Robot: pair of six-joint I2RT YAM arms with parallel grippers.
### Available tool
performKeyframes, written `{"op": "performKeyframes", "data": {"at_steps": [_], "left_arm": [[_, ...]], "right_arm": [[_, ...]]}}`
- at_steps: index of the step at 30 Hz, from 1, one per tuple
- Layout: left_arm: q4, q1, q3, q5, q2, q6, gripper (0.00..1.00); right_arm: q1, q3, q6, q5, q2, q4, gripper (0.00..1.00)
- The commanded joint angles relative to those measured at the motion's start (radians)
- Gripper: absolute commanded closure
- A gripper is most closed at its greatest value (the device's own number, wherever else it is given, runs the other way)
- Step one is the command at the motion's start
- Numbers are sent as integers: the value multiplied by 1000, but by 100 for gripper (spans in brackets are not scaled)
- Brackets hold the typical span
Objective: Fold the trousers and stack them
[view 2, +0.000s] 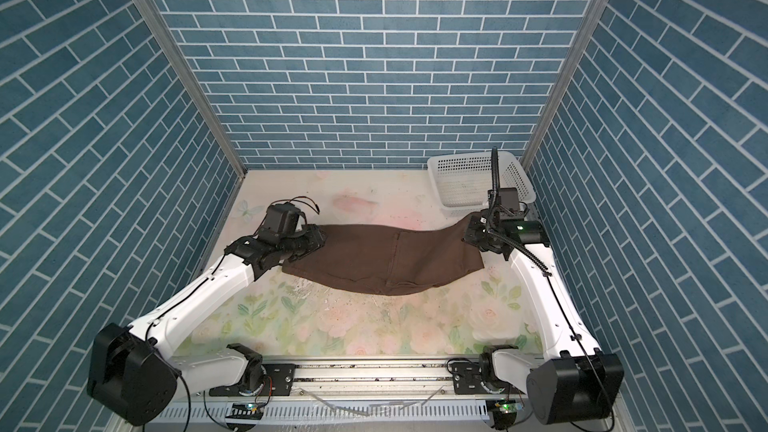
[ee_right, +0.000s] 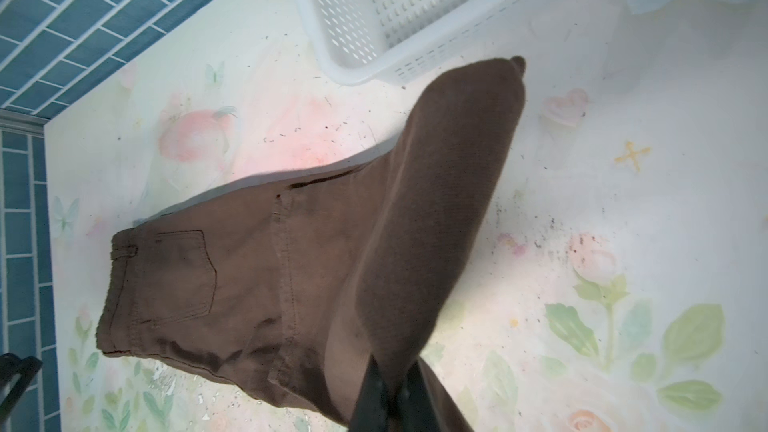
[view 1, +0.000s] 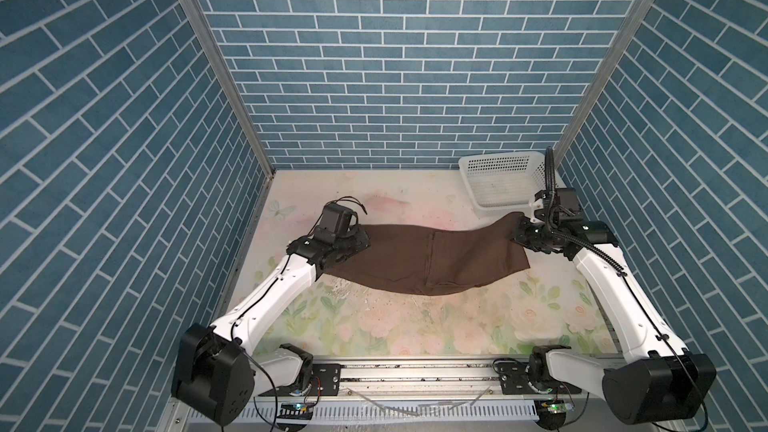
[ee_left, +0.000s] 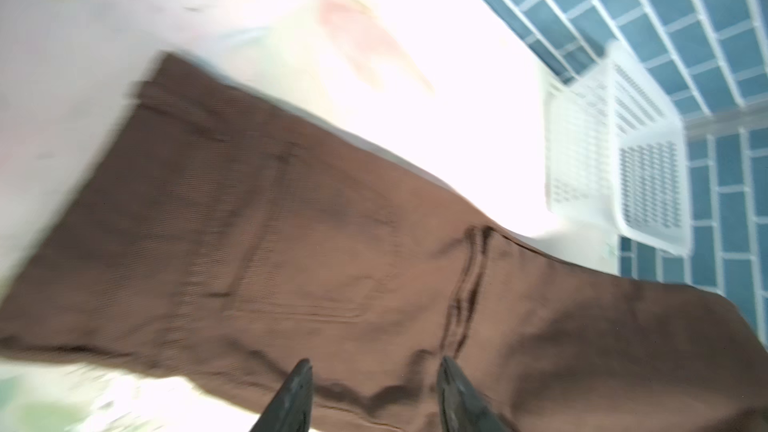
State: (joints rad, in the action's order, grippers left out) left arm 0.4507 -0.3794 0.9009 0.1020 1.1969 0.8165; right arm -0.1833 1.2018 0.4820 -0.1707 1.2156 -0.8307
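Observation:
The leg fabric, now at the trousers' far end from the waistband, will be let go by my right gripper on the trousers' back pocket [view 1: 346, 249] [ee_right: 156, 284], near the waistband.
The dark brown trousers [view 1: 415, 259] [view 2: 374, 259] stretch across the middle of the table in both top views. Their waistband and back pocket [ee_right: 178, 276] lie at the left end. My left gripper [view 1: 360, 238] [view 2: 316, 241] [ee_left: 374, 367] hovers over that waist end, open, its two fingertips apart above the cloth with nothing between them; the left wrist view is blurred. My right gripper [view 1: 519, 234] [view 2: 470, 234] [ee_right: 395, 376] is shut on the leg fabric at the right end. It holds that end raised off the table, and the cloth sags toward the middle.
A white perforated basket [view 1: 469, 184] [view 2: 461, 209] [ee_left: 648, 184] [ee_right: 436, 60] stands in the back right corner, just behind the raised leg end. The floral table [view 1: 395, 326] is bounded by blue brick walls on three sides. Both arm bases sit on the front rail.

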Motion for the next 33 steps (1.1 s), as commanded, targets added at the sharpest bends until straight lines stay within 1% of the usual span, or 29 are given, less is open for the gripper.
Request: {"op": "performKeyframes", "data": {"at_steps": [1, 3, 6, 10, 15, 24, 33], "left_arm": [[105, 56, -28, -32, -55, -39, 49], [127, 97, -36, -26, -88, -51, 49], [149, 156, -42, -12, -132, -67, 48], [183, 216, -39, -5, -172, -91, 48], [209, 259, -52, 0, -207, -114, 47], [217, 327, -106, 47, -239, -135, 47], [222, 370, -130, 81, -250, -156, 46]], "right_arm": [[-105, 119, 33, -4, 57, 21, 100], [-196, 173, 43, 11, 111, 21, 100], [-300, 224, 79, 2, 189, 44, 100], [-417, 304, 108, -3, 302, 61, 100], [-539, 457, 120, -20, 454, 58, 100], [-678, 717, 145, -78, 669, 39, 100], [-734, 920, 176, -116, 853, 28, 100]]}}
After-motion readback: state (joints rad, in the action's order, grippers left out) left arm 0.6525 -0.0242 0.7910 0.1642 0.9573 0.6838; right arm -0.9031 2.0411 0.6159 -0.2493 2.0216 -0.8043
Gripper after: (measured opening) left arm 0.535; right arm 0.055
